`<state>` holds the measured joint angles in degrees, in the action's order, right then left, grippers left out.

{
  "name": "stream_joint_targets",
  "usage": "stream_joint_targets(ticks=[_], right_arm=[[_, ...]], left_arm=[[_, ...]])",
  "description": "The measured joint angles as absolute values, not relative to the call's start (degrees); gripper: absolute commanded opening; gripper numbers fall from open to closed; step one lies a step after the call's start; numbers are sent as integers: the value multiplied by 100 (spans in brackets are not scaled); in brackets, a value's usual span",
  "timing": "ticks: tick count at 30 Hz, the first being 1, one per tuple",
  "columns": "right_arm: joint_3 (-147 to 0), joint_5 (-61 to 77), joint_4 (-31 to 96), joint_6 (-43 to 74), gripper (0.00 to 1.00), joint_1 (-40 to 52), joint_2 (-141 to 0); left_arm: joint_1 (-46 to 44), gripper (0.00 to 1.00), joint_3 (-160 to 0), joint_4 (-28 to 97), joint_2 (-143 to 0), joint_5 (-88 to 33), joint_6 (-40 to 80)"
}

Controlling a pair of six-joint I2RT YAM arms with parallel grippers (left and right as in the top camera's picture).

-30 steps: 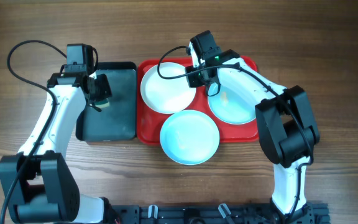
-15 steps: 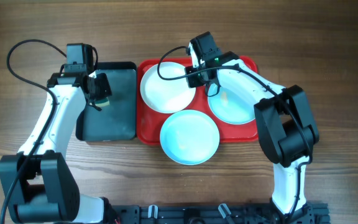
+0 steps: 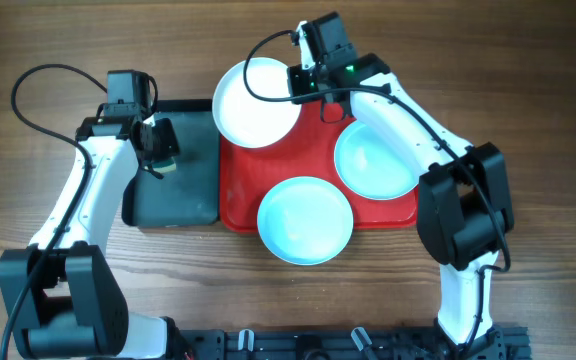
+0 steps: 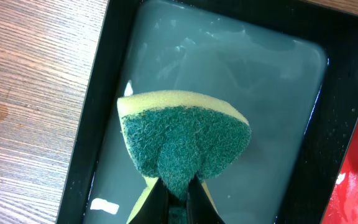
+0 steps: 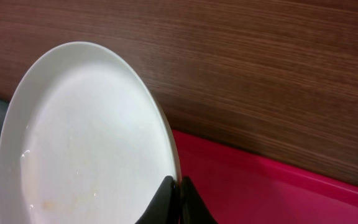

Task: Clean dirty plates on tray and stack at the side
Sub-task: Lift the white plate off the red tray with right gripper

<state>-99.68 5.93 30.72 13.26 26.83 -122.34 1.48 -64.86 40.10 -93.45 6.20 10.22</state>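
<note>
Next, I put the white plate down with my right gripper on the table (image 3: 467,105) next to the red tray's back corner that is farthest from the black tray.
My right gripper (image 3: 302,92) is shut on the right rim of the white plate (image 3: 256,103) and holds it lifted over the red tray's (image 3: 318,150) back left corner. In the right wrist view the white plate (image 5: 86,137) shows faint smears, with my fingers (image 5: 176,186) pinching its edge. One pale aqua plate (image 3: 374,160) lies at the tray's right. The other aqua plate (image 3: 305,220) lies at the front, overhanging the rim. My left gripper (image 3: 158,150) is shut on the green and yellow sponge (image 4: 184,140) above the black tray (image 4: 347,93) of water.
The black tray (image 3: 176,165) sits left of the red tray, touching it. The wooden table (image 3: 528,110) extends around both trays. Black cables run from both wrists.
My right gripper has lifted the white plate off the tray and moved it back and to the left. The left arm with the sponge has not moved.
</note>
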Motion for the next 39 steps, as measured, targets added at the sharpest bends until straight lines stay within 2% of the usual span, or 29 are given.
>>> stream_joint_targets(ticks=[8, 12, 15, 19, 29, 39], right_arm=[[-9970, 537, 2532, 1564, 4, 3159, -12234], [-9970, -198, 2152, 1490, 4, 3691, -12232], [-9968, -915, 1693, 1020, 4, 4075, -12226], [-9981, -1977, 987, -296, 4, 4517, -12223], [-9981, -2786, -344, -2309, 5, 4849, -12223], [-9981, -3221, -1052, -3852, 4, 5162, -12223]], left_arm=[[148, 4, -6486, 4036, -9345, 620, 1022], [148, 4, -6486, 4128, -9345, 620, 1022], [148, 4, -6486, 4167, -9345, 620, 1022], [148, 4, -6486, 4230, -9345, 620, 1022], [148, 4, -6486, 4246, -9345, 620, 1022], [152, 4, -6486, 4246, -9345, 620, 1022]])
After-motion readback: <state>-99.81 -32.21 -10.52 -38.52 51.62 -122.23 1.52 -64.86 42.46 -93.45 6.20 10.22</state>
